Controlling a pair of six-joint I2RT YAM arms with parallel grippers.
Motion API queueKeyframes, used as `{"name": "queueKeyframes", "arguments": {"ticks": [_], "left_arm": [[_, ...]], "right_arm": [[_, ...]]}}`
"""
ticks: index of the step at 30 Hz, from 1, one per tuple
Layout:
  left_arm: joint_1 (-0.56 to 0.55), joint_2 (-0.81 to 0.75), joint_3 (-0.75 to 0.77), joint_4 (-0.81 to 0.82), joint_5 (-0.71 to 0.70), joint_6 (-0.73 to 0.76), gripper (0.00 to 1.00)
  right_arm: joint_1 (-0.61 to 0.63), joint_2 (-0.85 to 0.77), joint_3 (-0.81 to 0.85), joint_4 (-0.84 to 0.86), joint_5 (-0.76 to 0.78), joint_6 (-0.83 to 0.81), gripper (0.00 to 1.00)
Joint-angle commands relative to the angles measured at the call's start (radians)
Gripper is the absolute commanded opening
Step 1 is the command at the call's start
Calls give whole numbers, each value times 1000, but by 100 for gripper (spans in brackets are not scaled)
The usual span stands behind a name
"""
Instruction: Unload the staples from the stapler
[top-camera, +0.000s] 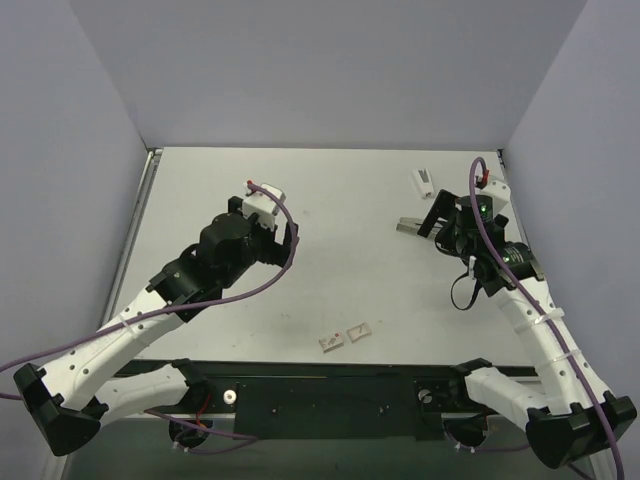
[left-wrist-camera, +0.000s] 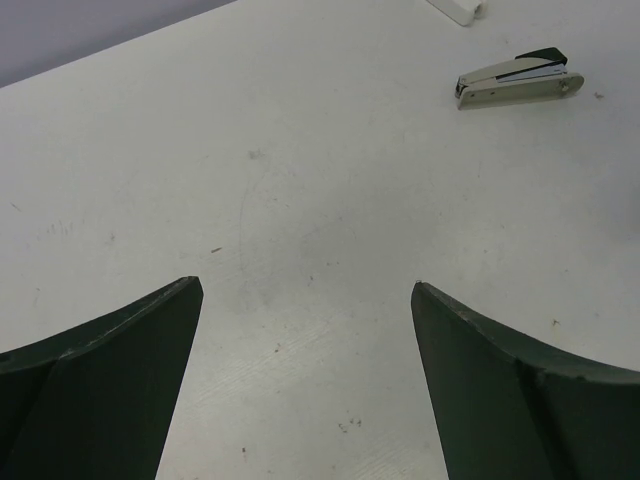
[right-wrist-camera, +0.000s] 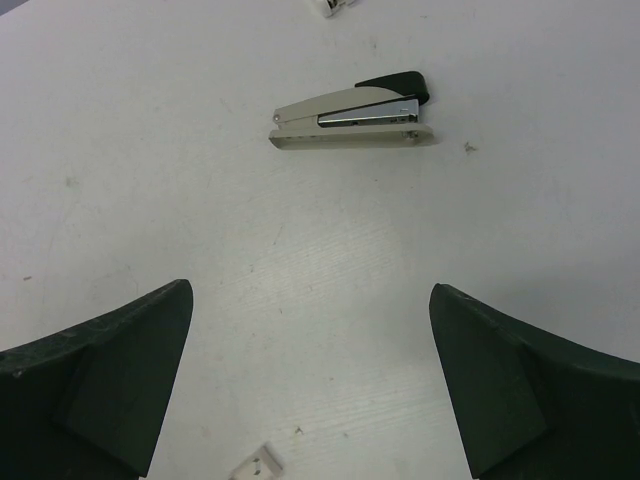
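The robot's right gripper needs to next close on the middle of the long base (top-camera: 416, 233) (right-wrist-camera: 343, 138) of the stapler, alongside the metal inner bar.
The stapler (top-camera: 410, 226), a slim white oblong with a metal inner bar and a black end, lies closed on the table at the right. It also shows in the right wrist view (right-wrist-camera: 352, 117) and the left wrist view (left-wrist-camera: 518, 80). No staples show outside it. My right gripper (top-camera: 437, 218) is open and empty well above the table, short of the stapler; in its own view (right-wrist-camera: 310, 290) the stapler lies ahead of the fingers. My left gripper (top-camera: 290, 236) is open and empty (left-wrist-camera: 305, 290) near the table's middle, well left of the stapler.
A small white block (top-camera: 423, 180) lies behind the stapler, also seen in the left wrist view (left-wrist-camera: 458, 9). Two white squarish tabs (top-camera: 332, 341) (top-camera: 358, 329) lie near the front edge. One of these tabs also shows in the right wrist view.
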Motion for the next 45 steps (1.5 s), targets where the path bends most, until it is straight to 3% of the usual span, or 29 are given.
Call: {"name": "queueKeyframes", "arguments": {"ticks": [1, 5, 14, 27, 45], "left_arm": [[1, -34, 15, -3, 25, -16, 97], [-4, -25, 17, -23, 28, -16, 97], [-8, -40, -17, -17, 174, -11, 97], [-10, -62, -21, -52, 220, 4, 97], [-8, -68, -26, -63, 281, 18, 97]], "right_arm": [[-20, 68, 110, -68, 32, 55, 100], [-100, 126, 115, -83, -81, 110, 100], [-118, 229, 139, -51, -11, 169, 98], [-137, 464, 179, -24, -11, 362, 93], [-207, 740, 247, 98, -12, 535, 69]]}}
